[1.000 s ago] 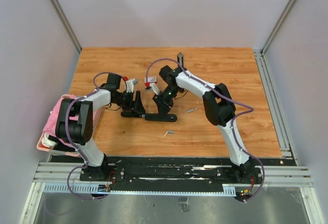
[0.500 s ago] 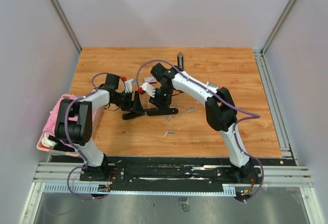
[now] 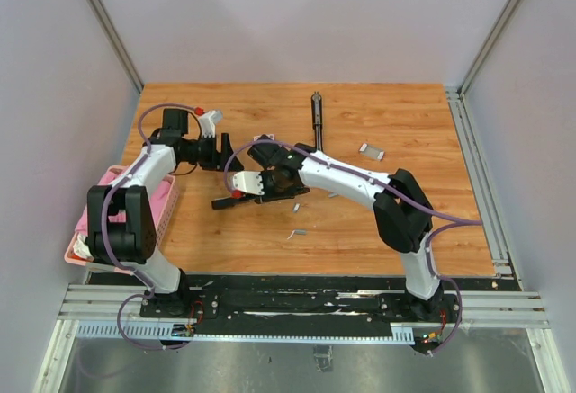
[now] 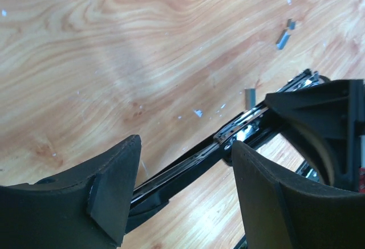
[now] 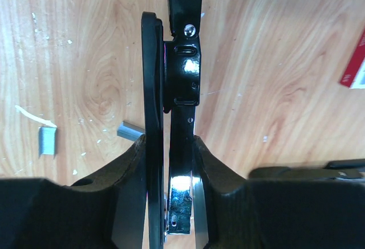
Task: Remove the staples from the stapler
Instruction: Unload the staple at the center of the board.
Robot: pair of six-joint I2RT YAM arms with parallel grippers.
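Note:
Next, I move my left gripper to the stapler's rail and close (image 3: 243, 200) (image 4: 220, 140) it where the metal slider meets the spring, near the fingers of my right gripper.
The black stapler (image 3: 236, 200) lies opened out on the wooden table. My right gripper (image 3: 270, 183) is shut on it. In the right wrist view its fingers (image 5: 128, 180) clamp the stapler's two black bars (image 5: 183, 72) between them, around the right gripper (image 5: 169, 142). My left gripper (image 3: 219, 152) hangs open to the upper left, apart from the stapler. In the left wrist view the left gripper (image 4: 185, 146) holds nothing, and the stapler's rail (image 4: 228, 138) runs past beyond it. Loose staples (image 3: 297, 231) lie on the wood, also as staples (image 5: 48, 141) and staples (image 4: 282, 38).
A thin black rod (image 3: 316, 110) lies at the back of the table. A small red-and-white box (image 3: 372, 151) sits to the left of the rod. A pink basket (image 3: 167, 206) with cloth stands at the left edge. Grey walls enclose the table.
My left gripper has pulled back up and left, away from the stapler. The right arm has stayed at the stapler, now covering most of the red-and-white box.

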